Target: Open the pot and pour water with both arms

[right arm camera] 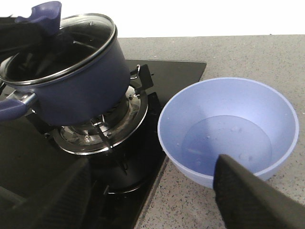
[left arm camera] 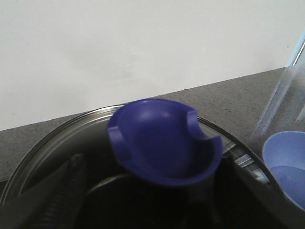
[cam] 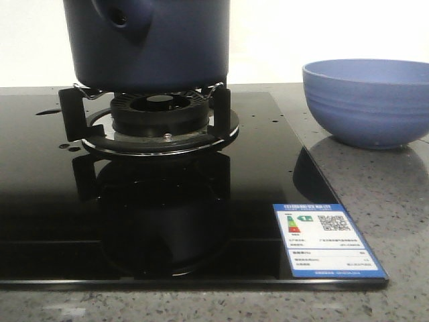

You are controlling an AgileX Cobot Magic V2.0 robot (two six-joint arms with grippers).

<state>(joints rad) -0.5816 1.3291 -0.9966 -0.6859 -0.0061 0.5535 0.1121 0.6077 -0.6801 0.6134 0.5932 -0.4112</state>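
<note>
Next, I close my right gripper on the rim of the periwinkle bowl (cam: 427,80) (right arm camera: 296,132), at the side farthest from the stove.
The dark navy pot (cam: 154,47) stands on the gas burner (cam: 159,117), and its nub with a round hole (cam: 120,17) faces the front. In the right wrist view the pot (right arm camera: 76,90) carries a glass lid (right arm camera: 62,45) with a metal rim and a blue knob (right arm camera: 45,12). My left gripper (left arm camera: 155,191) is right over the lid (left arm camera: 57,138), open, with one finger on each side of the knob (left arm camera: 164,143). I cannot tell whether they touch it. My right gripper (right arm camera: 152,200) is open and empty, up in front of the stove and the bowl.
A periwinkle ribbed bowl (cam: 365,100) stands on the speckled counter right of the stove and holds some water (right arm camera: 224,143). The black glass cooktop (cam: 60,221) has a label sticker (cam: 328,241) at its front right corner. A clear plastic object (left arm camera: 286,95) rises behind the bowl.
</note>
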